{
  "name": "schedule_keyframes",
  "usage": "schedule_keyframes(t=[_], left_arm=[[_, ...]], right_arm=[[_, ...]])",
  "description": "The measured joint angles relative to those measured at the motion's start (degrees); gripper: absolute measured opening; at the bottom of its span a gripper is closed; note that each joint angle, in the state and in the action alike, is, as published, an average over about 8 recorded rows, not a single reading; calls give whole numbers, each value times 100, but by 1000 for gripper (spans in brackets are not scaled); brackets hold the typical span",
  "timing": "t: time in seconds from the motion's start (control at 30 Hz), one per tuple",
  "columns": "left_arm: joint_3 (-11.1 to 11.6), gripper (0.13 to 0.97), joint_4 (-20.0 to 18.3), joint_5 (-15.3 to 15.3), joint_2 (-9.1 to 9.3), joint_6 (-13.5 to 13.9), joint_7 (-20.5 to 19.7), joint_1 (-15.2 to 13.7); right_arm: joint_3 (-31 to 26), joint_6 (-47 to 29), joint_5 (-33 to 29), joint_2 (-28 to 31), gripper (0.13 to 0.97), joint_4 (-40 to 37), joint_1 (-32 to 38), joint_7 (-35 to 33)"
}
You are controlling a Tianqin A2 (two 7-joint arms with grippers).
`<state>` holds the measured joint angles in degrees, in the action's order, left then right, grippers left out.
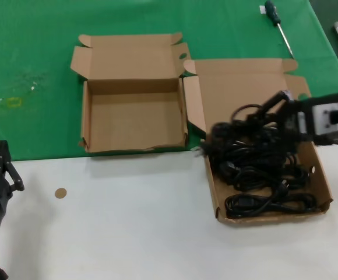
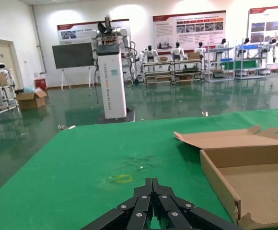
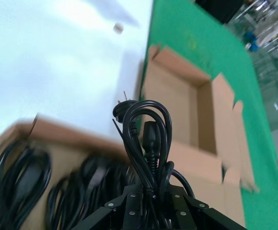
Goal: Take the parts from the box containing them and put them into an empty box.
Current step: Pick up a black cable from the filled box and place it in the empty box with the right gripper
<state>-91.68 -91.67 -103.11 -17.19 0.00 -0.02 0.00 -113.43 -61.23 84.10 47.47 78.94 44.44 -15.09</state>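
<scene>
I will let go of the coiled black cord with my right gripper on the middle of the empty box's cardboard bottom (image 1: 133, 121) (image 3: 175, 116).
The box containing the parts (image 1: 239, 90) lies on the right, with several coiled black power cords (image 1: 268, 201) still inside it. My right gripper (image 1: 272, 112) hovers over the box's far half, shut on one coiled cord (image 1: 234, 129) that hangs just above the pile. In the right wrist view the held cord (image 3: 146, 136) and its plug stick out past the gripper (image 3: 154, 190). The empty box (image 1: 134, 119) stands open to the left of the cord box and also shows in the right wrist view (image 3: 175, 108). My left gripper (image 1: 0, 169) is shut and parked at the near left.
A green-handled screwdriver (image 1: 277, 20) lies on the green cloth at the far right. A small brown disc (image 1: 60, 192) sits on the white table near the left arm. The empty box's wall (image 2: 218, 182) is well clear of my left gripper (image 2: 152, 184), off to its right.
</scene>
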Motion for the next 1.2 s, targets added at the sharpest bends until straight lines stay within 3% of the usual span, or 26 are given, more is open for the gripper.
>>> schedule_keyframes(t=[0.53, 1.2], left_arm=[[0, 152, 0, 0, 0, 0, 0, 0], [0, 152, 0, 0, 0, 0, 0, 0]], right_arm=[[-591, 614, -661, -1504, 217, -153, 609, 778], [-1175, 1754, -1373, -3279, 217, -2300, 1204, 235]])
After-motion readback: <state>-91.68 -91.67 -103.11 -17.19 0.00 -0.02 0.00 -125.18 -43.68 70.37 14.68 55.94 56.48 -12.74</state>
